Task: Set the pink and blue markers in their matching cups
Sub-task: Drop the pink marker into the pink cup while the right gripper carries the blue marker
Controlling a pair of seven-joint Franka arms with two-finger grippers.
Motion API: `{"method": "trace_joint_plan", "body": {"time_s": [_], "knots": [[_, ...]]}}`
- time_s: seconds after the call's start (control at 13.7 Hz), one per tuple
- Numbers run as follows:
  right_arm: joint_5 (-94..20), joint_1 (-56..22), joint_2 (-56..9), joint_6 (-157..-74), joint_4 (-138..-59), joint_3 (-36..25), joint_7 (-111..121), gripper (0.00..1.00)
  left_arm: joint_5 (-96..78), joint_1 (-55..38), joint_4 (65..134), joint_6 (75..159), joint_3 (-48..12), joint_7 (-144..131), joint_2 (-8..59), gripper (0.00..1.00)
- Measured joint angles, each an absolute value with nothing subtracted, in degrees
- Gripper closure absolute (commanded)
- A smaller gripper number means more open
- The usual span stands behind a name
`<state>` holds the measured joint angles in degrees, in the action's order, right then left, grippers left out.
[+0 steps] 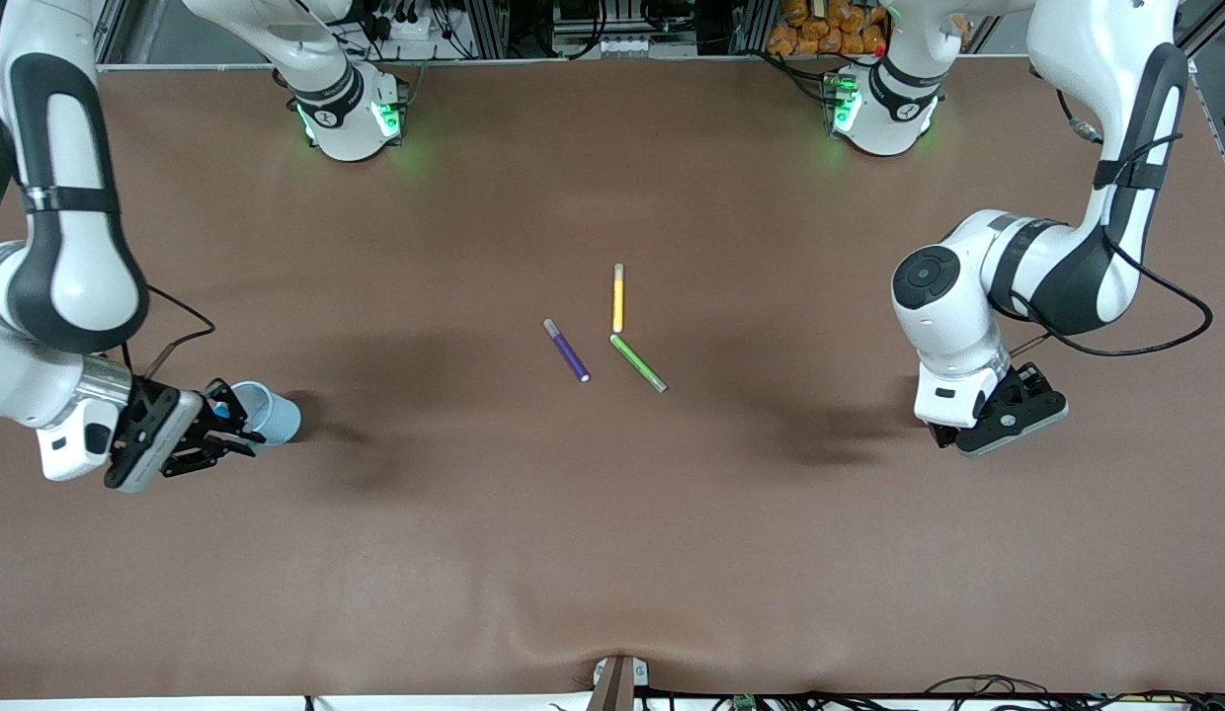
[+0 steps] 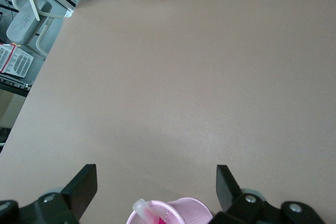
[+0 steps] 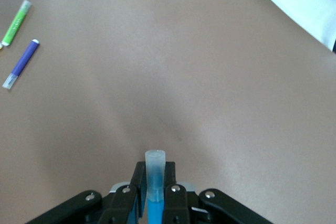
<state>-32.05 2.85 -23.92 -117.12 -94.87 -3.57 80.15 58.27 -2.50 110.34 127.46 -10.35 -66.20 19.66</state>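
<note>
My right gripper will let go of the blue marker inside the light blue cup (image 1: 257, 414), and its grey end will be facing up.
My right gripper (image 1: 235, 427) is shut on the blue marker (image 1: 220, 408), right beside the light blue cup (image 1: 274, 412) near the right arm's end of the table. In the right wrist view the marker's grey end (image 3: 155, 163) sticks out between the closed fingers of the right gripper (image 3: 155, 176); the cup is out of that view. My left gripper (image 2: 155, 178) is open above the pale pink cup (image 2: 184, 211), which holds the pink marker (image 2: 144, 209), pale end up. In the front view the left hand (image 1: 988, 415) hides that cup and marker.
A dark purple marker (image 1: 567, 351), a green marker (image 1: 638, 362) and a yellow marker (image 1: 618, 298) lie together mid-table. The purple marker (image 3: 21, 62) and the green marker (image 3: 16, 22) also show in the right wrist view. The brown mat (image 1: 612, 553) covers the table.
</note>
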Motion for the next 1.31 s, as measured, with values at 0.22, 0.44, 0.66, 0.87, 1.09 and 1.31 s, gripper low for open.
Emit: {"method": "trace_joint_plan", "body": {"time_s": [0.22,0.44,0.66,0.87,1.09,1.31], "knots": [[-39.32,5.88,-23.92,-112.57,-95.21,-3.58,89.79,1.00,57.90,-2.47,108.86,127.41,-10.42,-64.02,19.65,0.00],[-44.58,9.23,-23.91,-107.72,-95.47,-3.58,97.59,1.00,53.37,-2.22,106.39,127.12,-10.40,-57.64,19.63,0.00],[-49.17,11.57,-24.25,-103.99,-96.09,-3.58,104.87,1.00,51.73,-2.11,104.94,125.82,-10.38,-54.84,19.62,0.00],[-52.63,13.05,-26.52,-98.91,-97.02,-3.57,110.38,1.00,49.04,-2.12,104.44,125.77,-10.41,-52.16,19.49,0.00],[-53.54,14.59,-29.82,-96.54,-97.15,-3.57,114.10,1.00,40.50,-1.72,103.96,125.48,-10.19,-43.35,17.30,0.00],[-53.73,15.18,-30.86,-95.41,-97.15,-3.57,114.51,1.00,30.34,-1.30,103.88,122.28,-10.03,-33.39,12.98,0.00]]}}
